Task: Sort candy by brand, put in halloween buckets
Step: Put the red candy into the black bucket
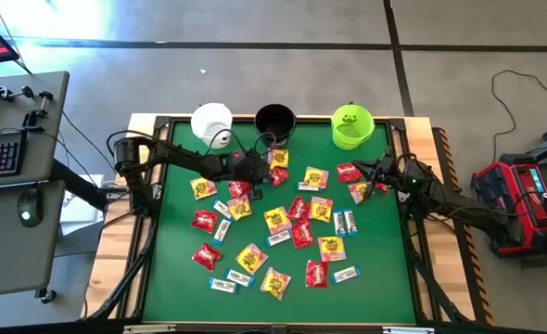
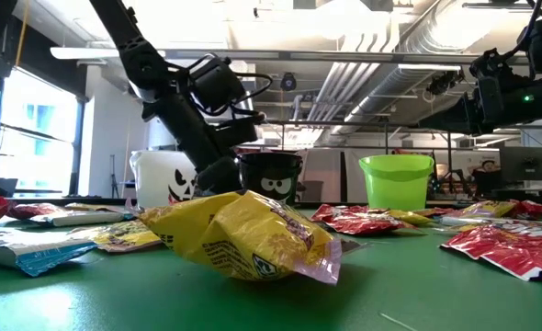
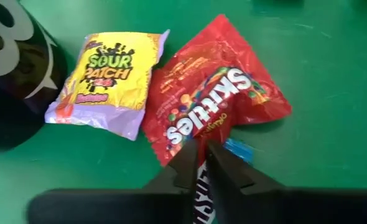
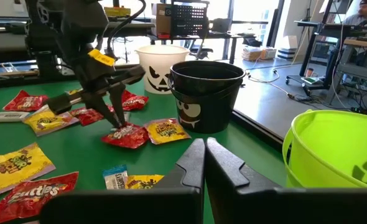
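Observation:
The left gripper is pinching just the near edge of the red Skittles packet over the white-and-blue bar, so it should open, lift clear and take a new pinch of the packet (image 3: 212, 122).
Many candy packets lie flat on the green table (image 1: 375, 269): red ones, yellow-and-pink ones, white-and-blue bars. At the far edge stand the white bucket (image 1: 211, 122), the black bucket (image 1: 275, 122) and the lime green bucket (image 1: 352, 125). My left gripper (image 3: 199, 149) is down just in front of the black bucket, shut on a red Skittles packet (image 3: 214, 99). A yellow Sour Patch packet (image 3: 109, 78) lies beside it, and a white-and-blue bar (image 3: 236, 149) lies under the fingers. My right gripper (image 4: 203, 155) hovers shut at the table's right, holding nothing. My left gripper pinches the red packet at its near edge (image 3: 193, 134) between its two fingers. The fingers (image 4: 116, 109) slant down onto it from the table's left. The packet lies flat on the table. Whether the bar under the fingers is also caught, I cannot tell.
More packets are scattered over the middle of the table (image 1: 273, 223). A big yellow packet (image 2: 239, 234) lies close to the low camera. Several red packets (image 1: 352, 173) lie near my right gripper. Bare green shows along the near right (image 1: 385, 288).

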`<move>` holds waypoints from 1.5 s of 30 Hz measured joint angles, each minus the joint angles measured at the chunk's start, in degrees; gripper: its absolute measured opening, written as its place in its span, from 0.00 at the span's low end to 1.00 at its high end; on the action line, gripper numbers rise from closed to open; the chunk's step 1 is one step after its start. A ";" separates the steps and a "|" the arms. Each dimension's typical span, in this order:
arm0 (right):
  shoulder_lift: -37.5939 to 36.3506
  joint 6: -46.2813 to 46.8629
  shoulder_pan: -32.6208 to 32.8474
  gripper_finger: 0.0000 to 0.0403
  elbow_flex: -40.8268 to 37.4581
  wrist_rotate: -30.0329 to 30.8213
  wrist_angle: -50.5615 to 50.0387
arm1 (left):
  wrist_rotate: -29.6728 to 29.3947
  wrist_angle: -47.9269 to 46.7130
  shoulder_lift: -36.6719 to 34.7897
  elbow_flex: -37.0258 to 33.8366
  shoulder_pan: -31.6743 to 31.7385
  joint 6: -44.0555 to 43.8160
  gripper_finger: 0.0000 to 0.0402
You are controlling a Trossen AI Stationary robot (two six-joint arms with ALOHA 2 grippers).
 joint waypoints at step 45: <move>0.00 0.01 0.00 0.00 -0.01 -0.01 0.00 | 2.05 -4.53 0.26 2.58 -0.91 6.59 0.26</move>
